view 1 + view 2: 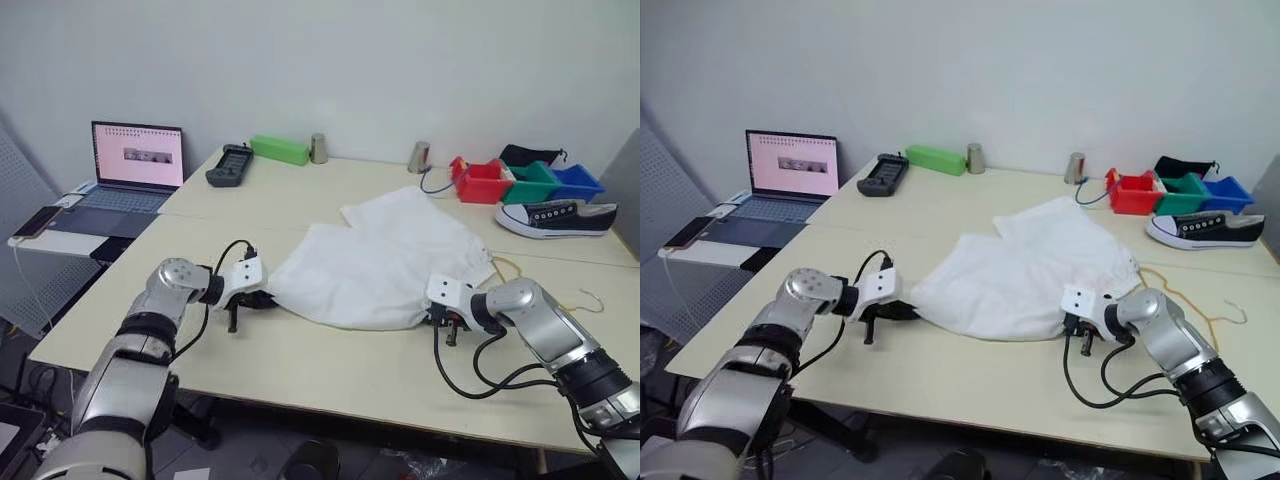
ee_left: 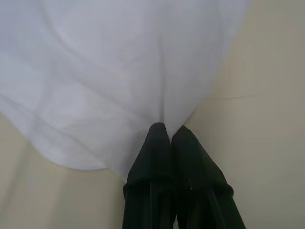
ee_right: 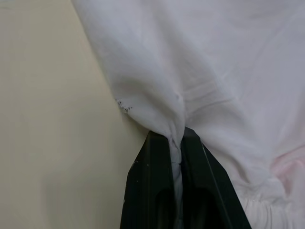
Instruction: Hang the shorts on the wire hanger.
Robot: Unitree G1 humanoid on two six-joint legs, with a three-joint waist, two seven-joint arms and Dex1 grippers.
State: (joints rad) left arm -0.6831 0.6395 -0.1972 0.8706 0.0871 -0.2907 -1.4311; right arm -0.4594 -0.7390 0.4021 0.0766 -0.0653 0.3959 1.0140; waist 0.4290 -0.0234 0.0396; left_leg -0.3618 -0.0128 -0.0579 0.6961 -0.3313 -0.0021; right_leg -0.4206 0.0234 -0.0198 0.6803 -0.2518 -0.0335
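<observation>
My left gripper has the white shorts' pinched edge. Next, I let go of that edge with it along the near edge of the cream table [image 1: 274, 400].
The white shorts [image 1: 385, 262] lie spread and rumpled across the middle of the cream table [image 1: 300, 370]. My left gripper [image 1: 262, 297] is shut on the shorts' left edge, and the left wrist view shows fabric pinched between its black fingertips [image 2: 157, 138]. My right gripper [image 1: 441, 318] is shut on the near right edge, where cloth bunches between its fingers [image 3: 157, 157] next to the gathered waistband [image 3: 267, 210]. The wire hanger [image 1: 592, 294] is thin yellow wire. It lies flat to the right of the shorts, with its hook showing and part of it hidden behind my right arm.
Along the back of the table are a black controller [image 1: 230, 165], a green box [image 1: 280, 150], two metal cups [image 1: 318, 148] and red, green and blue bins [image 1: 530, 183]. A sneaker [image 1: 555, 217] lies at the right. An open laptop [image 1: 137, 160] and a phone [image 1: 38, 220] sit on a side shelf at the left.
</observation>
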